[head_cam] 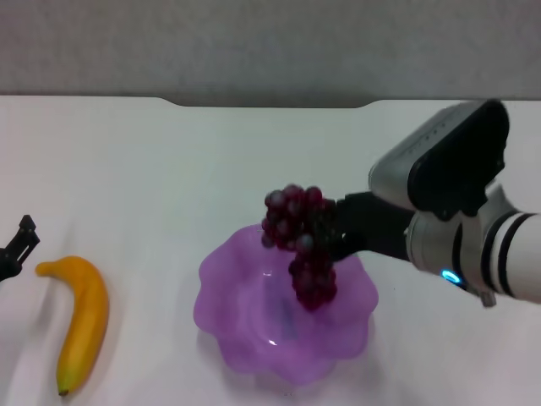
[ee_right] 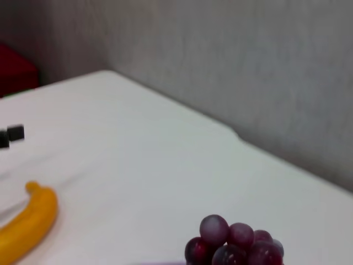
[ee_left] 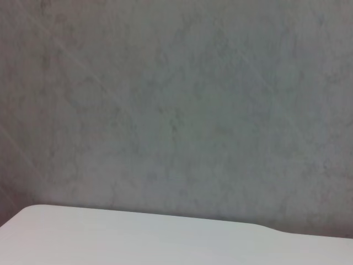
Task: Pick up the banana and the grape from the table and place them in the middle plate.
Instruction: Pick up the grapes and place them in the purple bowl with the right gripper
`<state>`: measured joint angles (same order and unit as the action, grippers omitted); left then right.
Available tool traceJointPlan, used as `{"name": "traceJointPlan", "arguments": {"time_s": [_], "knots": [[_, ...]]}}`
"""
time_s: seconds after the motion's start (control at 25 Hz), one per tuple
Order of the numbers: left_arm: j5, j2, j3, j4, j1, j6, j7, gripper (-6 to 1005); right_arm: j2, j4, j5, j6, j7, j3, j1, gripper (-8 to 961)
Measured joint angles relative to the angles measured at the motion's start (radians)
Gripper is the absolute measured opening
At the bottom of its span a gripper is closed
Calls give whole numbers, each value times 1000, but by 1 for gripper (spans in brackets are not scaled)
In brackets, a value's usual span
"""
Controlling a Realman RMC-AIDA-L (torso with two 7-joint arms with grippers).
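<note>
The robot's right gripper will release the bunch of grapes inside the purple middle plate's side (head_cam: 314,303) away from the banana.
My right gripper (head_cam: 331,235) is shut on the grape bunch (head_cam: 301,245) and holds it hanging over the far side of the purple scalloped middle plate (head_cam: 228,326); its fingertips are hidden behind the grapes. The top of the bunch also shows in the right wrist view (ee_right: 234,243). The banana (head_cam: 80,321) lies on the white table (head_cam: 169,186) at the left, dark tip toward me; it also shows in the right wrist view (ee_right: 25,223). My left gripper (head_cam: 17,247) is shut and empty at the left edge, just beyond the banana's far end.
The table's far edge has a notch (head_cam: 270,103) with a grey wall behind it. The left wrist view shows only that wall and a strip of table (ee_left: 138,243). A red object (ee_right: 14,72) stands off the table's far left.
</note>
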<state>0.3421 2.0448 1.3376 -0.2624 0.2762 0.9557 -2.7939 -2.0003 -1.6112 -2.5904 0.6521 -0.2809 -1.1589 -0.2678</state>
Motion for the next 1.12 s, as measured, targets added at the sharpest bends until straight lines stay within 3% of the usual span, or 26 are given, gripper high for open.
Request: {"name": "traceJointPlan", "arguments": {"time_s": [0.92, 1.12], "knots": [[0, 0, 0, 2, 2, 0, -2, 893, 0, 222, 1, -133, -28, 33, 3, 159], [0, 0, 0, 2, 2, 0, -3, 893, 0, 247, 3, -176, -70, 30, 5, 241]]}}
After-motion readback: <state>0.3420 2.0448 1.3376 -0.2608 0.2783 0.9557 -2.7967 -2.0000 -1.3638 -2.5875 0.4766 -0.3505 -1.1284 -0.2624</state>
